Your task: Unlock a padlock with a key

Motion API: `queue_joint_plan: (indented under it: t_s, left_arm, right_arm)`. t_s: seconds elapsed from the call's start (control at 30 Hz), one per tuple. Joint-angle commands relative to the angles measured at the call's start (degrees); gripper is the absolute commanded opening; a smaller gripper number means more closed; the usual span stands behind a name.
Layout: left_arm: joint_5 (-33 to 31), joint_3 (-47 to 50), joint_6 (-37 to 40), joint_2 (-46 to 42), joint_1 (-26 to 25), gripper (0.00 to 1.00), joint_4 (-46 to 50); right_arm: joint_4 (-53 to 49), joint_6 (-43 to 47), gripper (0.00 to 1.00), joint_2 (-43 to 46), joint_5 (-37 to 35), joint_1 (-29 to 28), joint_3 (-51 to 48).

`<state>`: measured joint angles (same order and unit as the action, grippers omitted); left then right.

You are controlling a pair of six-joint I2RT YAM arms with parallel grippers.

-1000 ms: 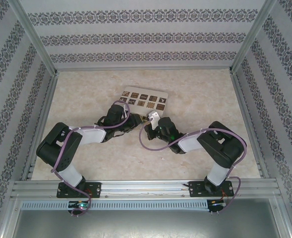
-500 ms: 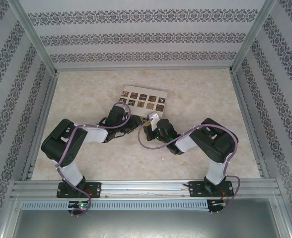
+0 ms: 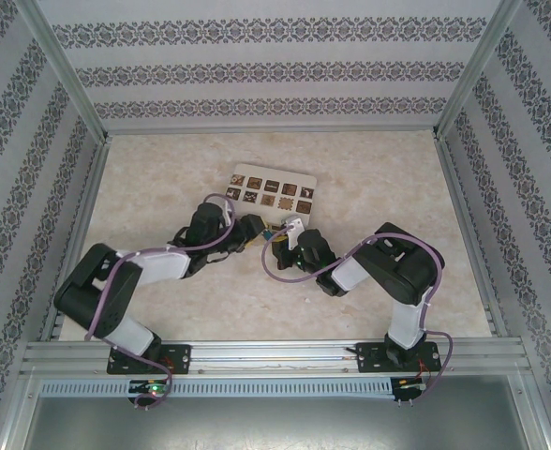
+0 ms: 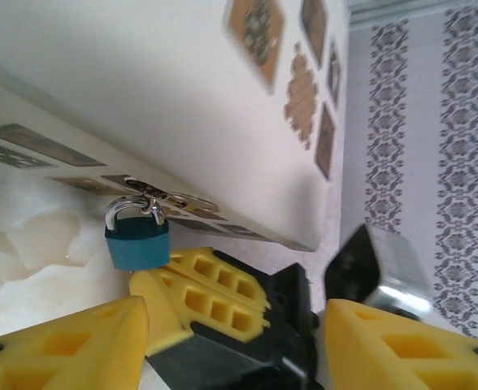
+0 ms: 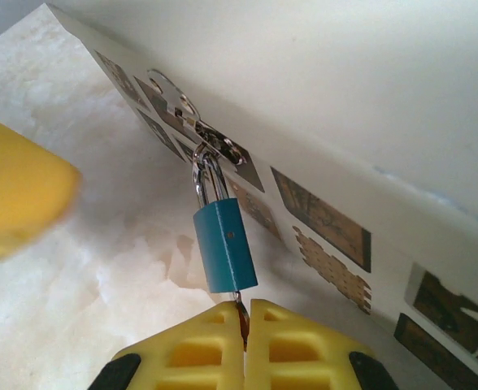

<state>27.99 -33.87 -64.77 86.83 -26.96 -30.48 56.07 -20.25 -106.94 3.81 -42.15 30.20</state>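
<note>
My left gripper should clasp the padlock's body (image 5: pixel 225 245) and steady it before the key turns, as the padlock hangs free from the hasp with the key in its bottom.
The tiny blue padlock (image 5: pixel 225 245) hangs by its silvery shackle from a metal hasp (image 5: pixel 215 142) on the side of the white box (image 5: pixel 345 97). My right gripper (image 5: pixel 245 325) is shut on the key (image 5: pixel 241 318), whose blade goes up into the bottom of the padlock. In the left wrist view the padlock (image 4: pixel 137 237) hangs just above the right gripper's yellow fingers (image 4: pixel 210 296). My left gripper (image 4: pixel 235 349) stands open a little short of the padlock, with nothing between its pads. From above, both grippers meet at the padlock (image 3: pixel 272 235) by the box's near edge.
The white box (image 3: pixel 271 192) with dark patterned squares lies mid-table just beyond both grippers. Patterned walls and metal rails (image 3: pixel 79 234) close in the marble-look table on three sides. One left finger (image 5: pixel 11 195) shows blurred left of the padlock.
My left gripper has opened and let go of the padlock, which now hangs free on the hasp. The left elbow has swung down and left. The right gripper stays shut on the key.
</note>
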Motion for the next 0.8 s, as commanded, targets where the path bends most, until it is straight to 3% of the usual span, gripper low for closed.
queue_joint_plan:
  t_s: [0.0,0.3,0.63,0.77]
  left_arm:
    - [-1.92,3.48,1.05,-4.73,2.08,0.59,2.62]
    - [-1.73,9.38,-0.09,-11.27,4.24,0.58,-0.61]
    - [1.55,12.47,-7.39,-3.84,4.28,0.55,-17.27]
    - [1.80,12.09,-7.53,-1.91,4.27,0.55,-19.65]
  right_arm:
    - [1.37,-3.53,0.00,-0.43,2.03,-0.14,-1.23]
    - [3.43,-11.31,0.00,1.04,6.75,0.09,-1.28]
    - [6.68,-21.14,0.00,0.30,8.60,0.22,-1.08]
    - [6.77,-23.60,0.00,0.13,9.56,0.20,-0.93]
